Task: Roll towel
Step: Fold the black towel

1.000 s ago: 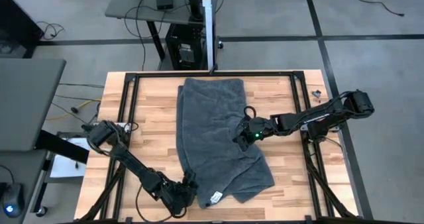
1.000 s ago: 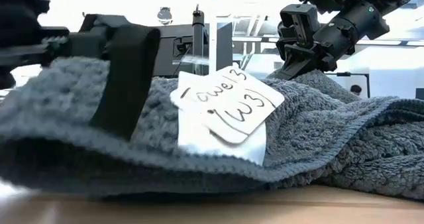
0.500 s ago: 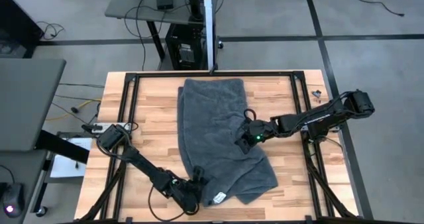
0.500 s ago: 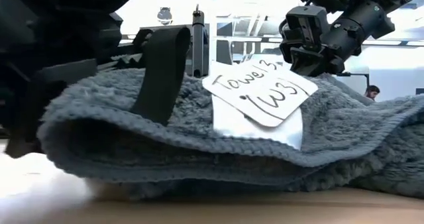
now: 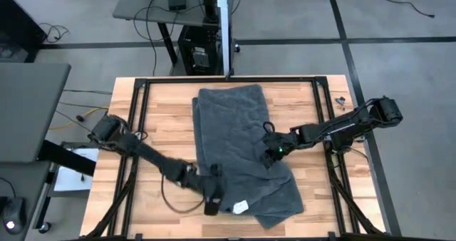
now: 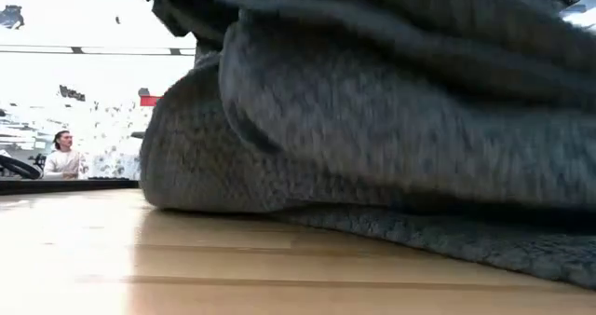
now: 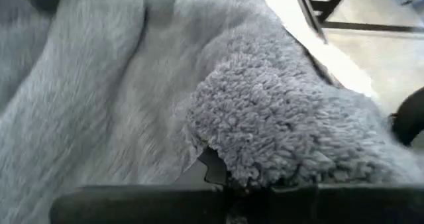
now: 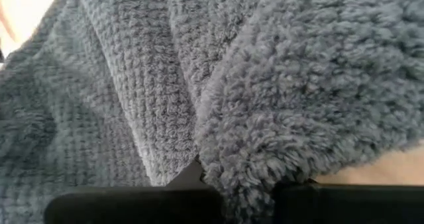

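Note:
The robot's left gripper will release the towel's gathered near corner, now held in that gripper, over the far half of the towel [image 5: 214,119], by its long edge.
The dark grey towel [image 5: 239,137] lies lengthwise on the wooden table [image 5: 157,105], running from the far middle to the near right, folded over itself along its length. Its white tag [image 5: 241,207] shows near the near end. My left gripper [image 5: 212,200] is shut on the towel's near left corner. My right gripper [image 5: 273,155] is shut on the towel's right edge about halfway along. In the low view the towel [image 6: 391,119] fills most of the picture and hides both grippers. My left gripper pinches a bunch of the towel's near left corner [image 7: 255,164] between its two fingers, coming in low from the table's left. Several layers look gathered there. The low view shows that end raised, with lower folds on the table. My right gripper pinches a fold at the towel's right edge [image 8: 228,161] between its two fingers, reaching in from the table's right side. The cloth around it lies slack on the rest of the towel.
A black frame [image 5: 139,120] runs around the tabletop. A small dark object [image 5: 340,100] lies at the far right. Bare wood shows left of the towel [image 5: 167,127]. A person [image 6: 61,155] sits far off in the room behind.
My left gripper has gone toward the table's right and a little toward the far edge, and has taken hold of the towel's near left corner. That near end has been raised and pushed rightward, the tag with it. The far end has stayed put.

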### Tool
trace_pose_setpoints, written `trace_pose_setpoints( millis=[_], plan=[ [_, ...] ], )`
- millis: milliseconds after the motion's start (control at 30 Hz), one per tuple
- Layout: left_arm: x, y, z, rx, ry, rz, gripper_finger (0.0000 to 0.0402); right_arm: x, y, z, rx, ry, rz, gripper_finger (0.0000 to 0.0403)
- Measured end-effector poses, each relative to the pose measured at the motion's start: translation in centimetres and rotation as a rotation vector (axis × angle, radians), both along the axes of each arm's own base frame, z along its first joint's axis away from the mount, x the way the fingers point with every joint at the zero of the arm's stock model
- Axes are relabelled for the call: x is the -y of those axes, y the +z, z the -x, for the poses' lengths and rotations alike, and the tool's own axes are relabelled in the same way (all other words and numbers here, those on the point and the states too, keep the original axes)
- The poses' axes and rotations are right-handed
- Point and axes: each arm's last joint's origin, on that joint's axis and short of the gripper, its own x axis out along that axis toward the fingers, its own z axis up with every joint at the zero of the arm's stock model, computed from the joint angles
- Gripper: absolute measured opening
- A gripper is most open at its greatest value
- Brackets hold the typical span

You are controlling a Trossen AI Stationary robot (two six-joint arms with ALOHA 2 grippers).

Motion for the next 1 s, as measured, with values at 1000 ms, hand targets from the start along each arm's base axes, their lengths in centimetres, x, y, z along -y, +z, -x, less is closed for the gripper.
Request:
trace_pose_setpoints(
  millis=[1000],
  plan=[
    [-25.8,-1.4,1.6,0.133,0.299,0.438,0.0055,15.7,-0.3,5.7,0.365,-0.334,-0.267,0.013]
  ],
)
